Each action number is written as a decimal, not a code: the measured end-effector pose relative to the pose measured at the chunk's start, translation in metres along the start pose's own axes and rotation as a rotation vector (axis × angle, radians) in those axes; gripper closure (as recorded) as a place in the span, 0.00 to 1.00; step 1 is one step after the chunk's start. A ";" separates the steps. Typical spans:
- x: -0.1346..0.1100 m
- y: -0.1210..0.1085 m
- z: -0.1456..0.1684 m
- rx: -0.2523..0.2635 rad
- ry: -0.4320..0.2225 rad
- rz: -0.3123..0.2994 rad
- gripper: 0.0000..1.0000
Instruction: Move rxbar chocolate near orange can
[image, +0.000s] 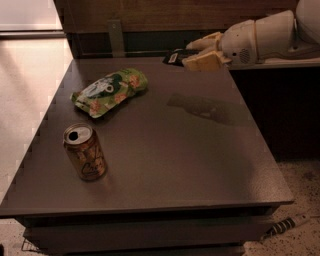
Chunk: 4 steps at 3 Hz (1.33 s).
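Note:
Next, I let go of the rxbar chocolate on the table's open middle (157, 136), a short gap across from the orange can.
The orange can (85, 151) stands upright near the table's front left, silver top with a drinking hole facing up. My gripper (194, 54) is at the back right of the table, raised above its surface, shut on the rxbar chocolate (175, 56), a small black bar with a white label mark that sticks out to the left of the cream fingers (202, 62). The bar is far from the can, across the table's diagonal. The arm's shadow falls on the tabletop below the gripper.
A green snack bag (109, 91) lies at the back left of the dark table (175, 160). A wooden wall panel with a metal bracket (116, 36) runs behind the table. A light floor lies to the left, and a cable end (285, 227) lies on the floor at lower right.

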<state>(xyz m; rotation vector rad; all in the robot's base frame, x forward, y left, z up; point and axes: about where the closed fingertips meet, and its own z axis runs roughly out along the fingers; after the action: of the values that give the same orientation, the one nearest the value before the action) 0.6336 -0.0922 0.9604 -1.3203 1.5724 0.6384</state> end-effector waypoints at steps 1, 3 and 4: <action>-0.011 0.023 -0.027 -0.014 -0.022 -0.024 1.00; 0.002 0.096 -0.028 -0.087 -0.028 -0.070 1.00; 0.029 0.133 0.004 -0.115 -0.035 -0.058 1.00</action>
<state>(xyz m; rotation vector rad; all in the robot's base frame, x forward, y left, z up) 0.5109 -0.0648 0.9093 -1.4268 1.4826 0.7212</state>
